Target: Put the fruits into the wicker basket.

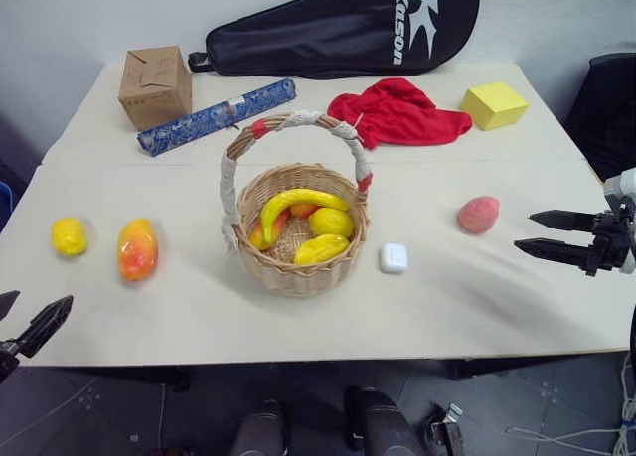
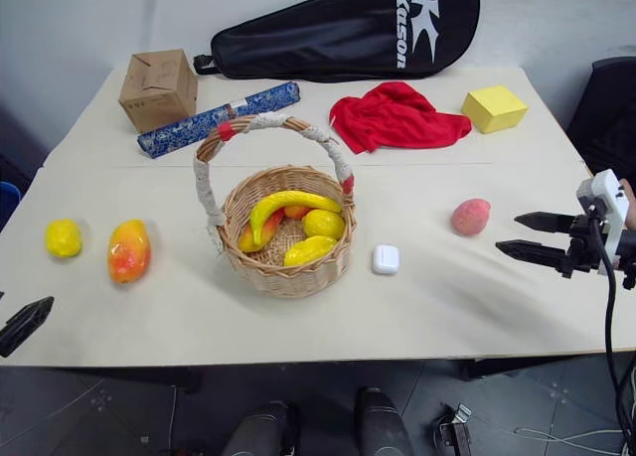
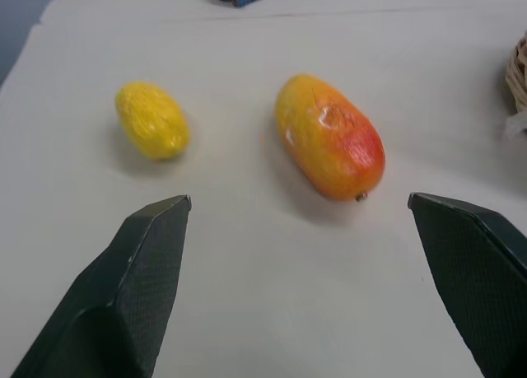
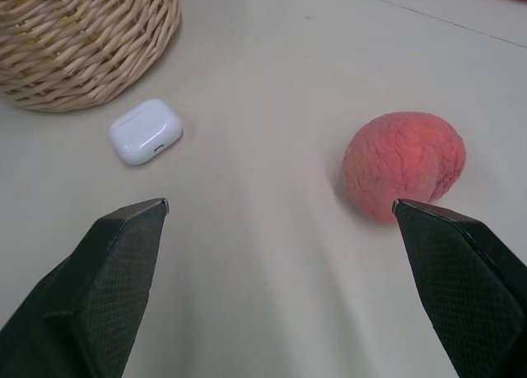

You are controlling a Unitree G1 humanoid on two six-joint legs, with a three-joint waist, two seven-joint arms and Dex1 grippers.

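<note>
The lemon lies farther from the wicker basket than the mango does, and my left gripper is to close next around the middle of the lemon (image 1: 69,237) (image 3: 153,122).
The wicker basket (image 1: 288,275) stands mid-table and holds a banana (image 1: 295,200) and several other yellow and orange fruits. Left of it lie a mango (image 1: 137,248) and a lemon (image 1: 69,236). A pinkish-red peach (image 1: 478,215) rests to the basket's right. My left gripper (image 1: 44,297) hangs open at the table's front left edge, short of the mango (image 3: 331,137) and lemon (image 3: 151,119). Off to the right of the peach (image 4: 403,174), my right gripper (image 1: 524,229) is open, pointing toward it and apart from it.
A small white case (image 1: 394,257) lies between the basket and the peach. At the back are a cardboard box (image 1: 155,86), a blue roll (image 1: 216,115), a red cloth (image 1: 397,113), a yellow cube (image 1: 494,105) and a black racket bag (image 1: 348,29).
</note>
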